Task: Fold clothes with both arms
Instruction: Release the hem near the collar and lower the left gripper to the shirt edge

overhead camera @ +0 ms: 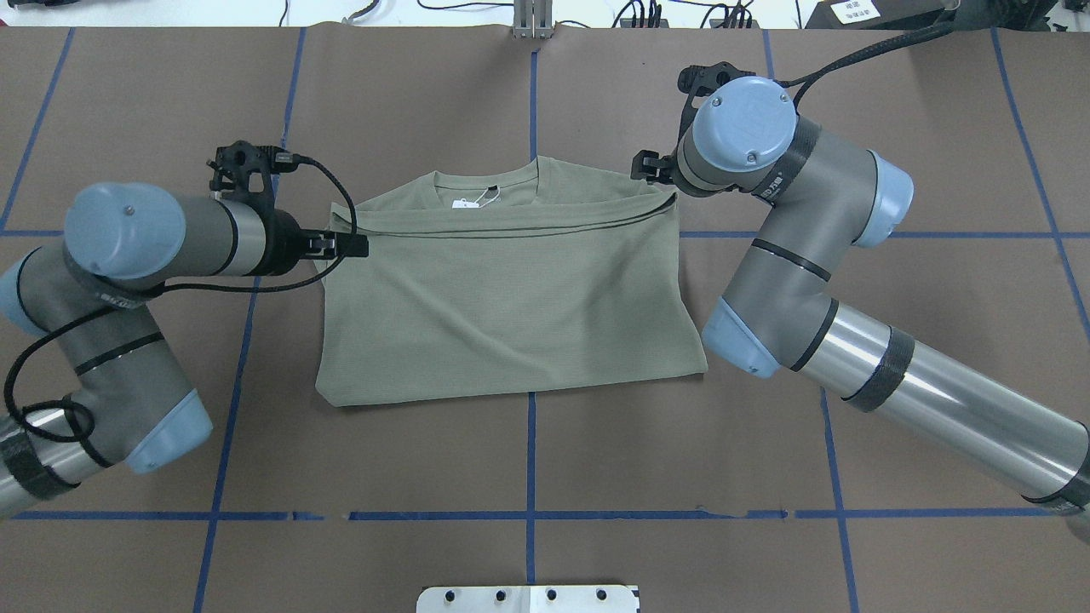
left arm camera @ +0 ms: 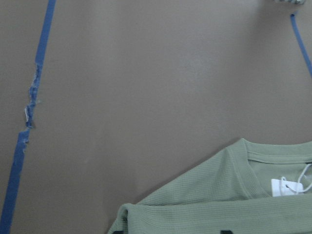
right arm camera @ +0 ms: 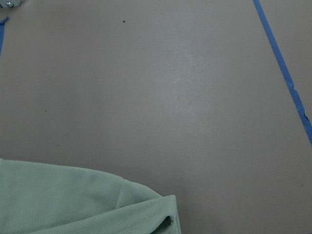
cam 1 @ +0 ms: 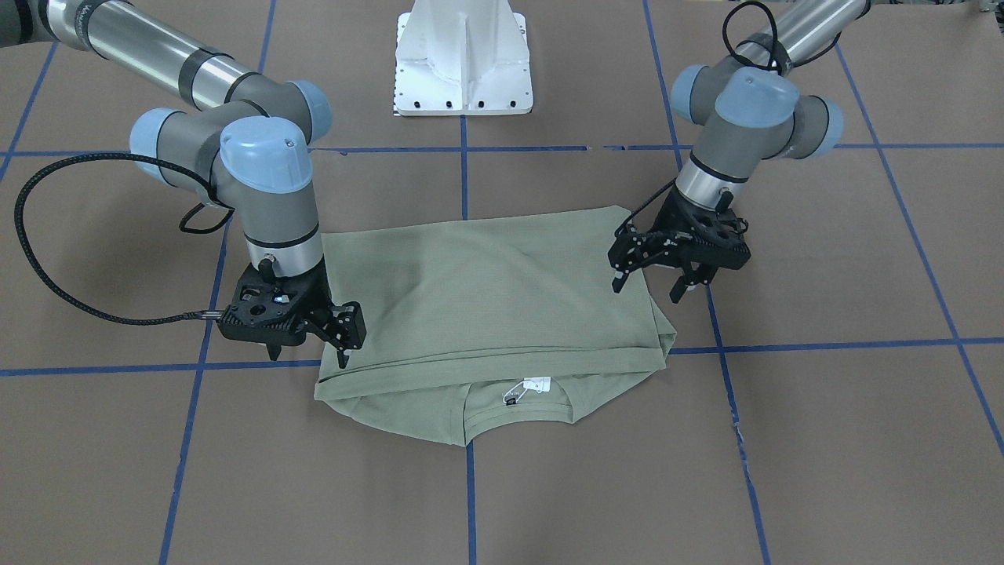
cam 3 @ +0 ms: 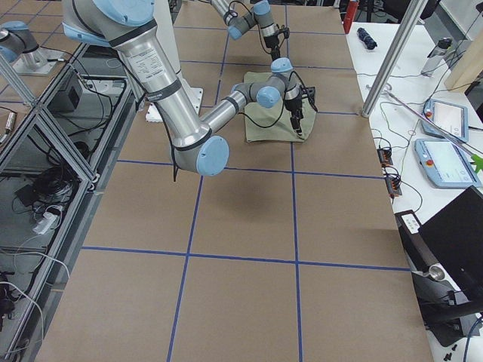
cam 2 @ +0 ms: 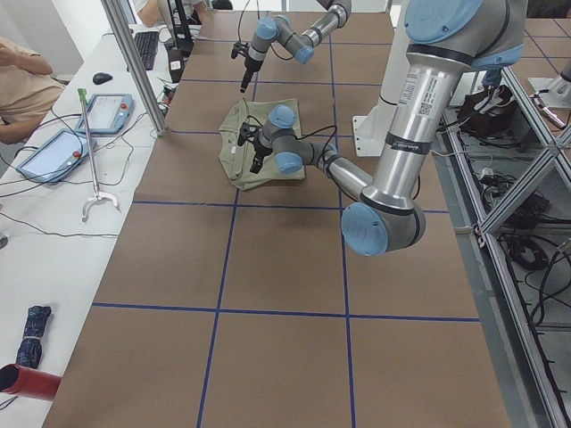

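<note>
The corner of the sage-green shirt (cam 1: pixel 617 209) toward the white pedestal base, on my left gripper's own side, is the next thing that gripper will close on.
The sage-green shirt (cam 1: pixel 486 306) lies flat on the brown table, its lower half folded up over the chest. The round collar and white tag (cam 1: pixel 536 386) show beyond the fold edge, as they do in the overhead view (overhead camera: pixel 511 306). My left gripper (cam 1: pixel 645 290) hangs open and empty just above the shirt's side edge, near the fold edge (overhead camera: pixel 345 245). My right gripper (cam 1: pixel 307 357) is open at the opposite end of the fold edge, one fingertip at the cloth (overhead camera: pixel 643 166). The left wrist view shows the collar and fold corner (left arm camera: pixel 234 190). The right wrist view shows the other corner (right arm camera: pixel 73 200).
The white pedestal base (cam 1: pixel 463 63) stands at the robot's side of the table. Blue tape lines (cam 1: pixel 469 486) cross the brown surface. A side bench with teach pendants (cam 2: pixel 49 152) and a pole (cam 2: pixel 134 62) runs along the far edge.
</note>
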### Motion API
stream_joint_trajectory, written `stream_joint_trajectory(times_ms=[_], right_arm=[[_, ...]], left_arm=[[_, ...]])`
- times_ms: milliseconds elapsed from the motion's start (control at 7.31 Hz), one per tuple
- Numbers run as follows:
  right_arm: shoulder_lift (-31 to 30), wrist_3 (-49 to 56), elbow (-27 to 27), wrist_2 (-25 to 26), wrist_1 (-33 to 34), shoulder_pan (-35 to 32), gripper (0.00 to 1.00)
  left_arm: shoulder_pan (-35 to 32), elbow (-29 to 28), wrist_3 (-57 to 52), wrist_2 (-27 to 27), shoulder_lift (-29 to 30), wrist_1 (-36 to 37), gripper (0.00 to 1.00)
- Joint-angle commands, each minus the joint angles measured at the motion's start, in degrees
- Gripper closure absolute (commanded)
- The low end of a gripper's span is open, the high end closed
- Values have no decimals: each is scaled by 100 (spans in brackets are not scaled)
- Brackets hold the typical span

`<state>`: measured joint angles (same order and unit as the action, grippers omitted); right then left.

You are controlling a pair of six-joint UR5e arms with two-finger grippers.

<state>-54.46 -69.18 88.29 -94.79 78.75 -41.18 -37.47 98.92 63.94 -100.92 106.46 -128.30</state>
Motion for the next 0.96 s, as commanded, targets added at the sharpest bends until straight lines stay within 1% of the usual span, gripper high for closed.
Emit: stream_joint_trajectory(times_ms=[0,137,273,547,820], right_arm=[[-38,27,74,-39,0,-13,0],[-38,18,74,-31,0,-13,0],[-38,18,74,-31,-9,-13,0],[-38,-8,74,-31,0,-13,0],[-29,-35,74,-31,-9,-13,0]], left_arm=[[442,478,31,28,-799,-421,0],[625,487,266,228,-1072,-659,2],[871,487,677,483,-1188,-775,13],[1188,487,1250,652,-1172,-776,52],[1312,557,1270,643,-1163,-776,54]])
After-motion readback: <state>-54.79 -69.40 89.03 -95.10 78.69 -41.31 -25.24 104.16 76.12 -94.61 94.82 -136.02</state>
